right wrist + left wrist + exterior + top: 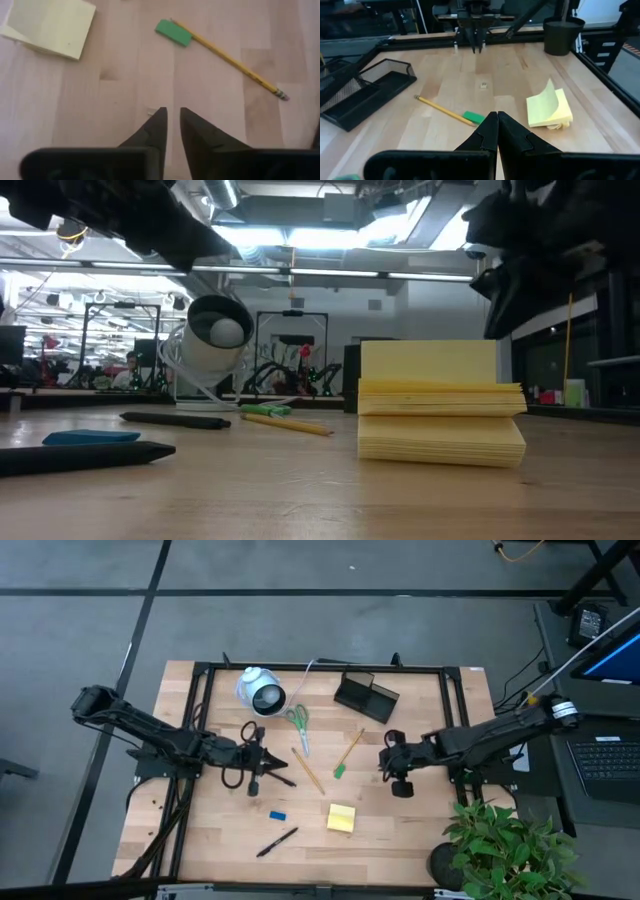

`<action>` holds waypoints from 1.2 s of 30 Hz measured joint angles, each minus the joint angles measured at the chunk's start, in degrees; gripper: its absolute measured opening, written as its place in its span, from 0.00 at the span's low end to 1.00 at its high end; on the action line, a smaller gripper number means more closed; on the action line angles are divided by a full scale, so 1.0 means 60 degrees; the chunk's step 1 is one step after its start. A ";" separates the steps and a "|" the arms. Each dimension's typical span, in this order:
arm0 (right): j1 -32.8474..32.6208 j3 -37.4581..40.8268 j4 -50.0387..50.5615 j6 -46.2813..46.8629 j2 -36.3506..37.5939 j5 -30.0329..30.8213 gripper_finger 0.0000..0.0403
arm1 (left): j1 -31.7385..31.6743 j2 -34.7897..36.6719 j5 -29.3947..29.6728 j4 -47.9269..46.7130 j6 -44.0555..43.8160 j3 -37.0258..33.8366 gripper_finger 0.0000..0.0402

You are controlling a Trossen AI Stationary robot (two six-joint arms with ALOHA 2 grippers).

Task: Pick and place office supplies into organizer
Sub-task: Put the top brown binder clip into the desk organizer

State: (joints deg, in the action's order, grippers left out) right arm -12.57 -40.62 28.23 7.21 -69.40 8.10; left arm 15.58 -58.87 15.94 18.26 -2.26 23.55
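The robot's right gripper needs to next close on the body of the small pale binder clip point(367, 781) point(151, 111) lying near the green eraser and the yellow pencil.
The black mesh organizer point(365, 696) point(360, 92) sits near the table's far edge. Between the arms lie green-handled scissors point(298, 725), a plain pencil point(308, 771) and a second pencil point(348, 753) point(451, 113) point(225, 55) with its point at a green eraser. Nearer are the yellow sticky pad point(341, 818) point(440, 405) point(50, 25), a blue eraser point(278, 814) and a black pen point(277, 841). A second pen point(175, 420) lies by my left gripper. My left gripper point(264, 755) point(497, 120) hovers left of the pencils, shut and holding nothing. My right gripper point(388, 756) point(172, 114) hovers right of them, open by a narrow gap.
A white round device point(260, 691) point(215, 340) with a cable stands at the far left of the organizer. A black frame point(320, 667) rims the table's far side. A potted plant point(505, 845) stands at the near right corner. Bare wood point(400, 835) lies right of the pad.
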 joint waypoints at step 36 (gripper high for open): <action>-0.0132 0.0000 -0.1097 0.1536 -0.2828 -0.0089 0.50 | 0.0002 -0.0065 -0.0022 -0.0123 -0.0007 -0.0004 0.00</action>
State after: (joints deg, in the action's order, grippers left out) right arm -13.37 -40.62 21.65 16.42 -86.37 7.57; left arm 15.59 -59.27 15.81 17.52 -2.31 23.53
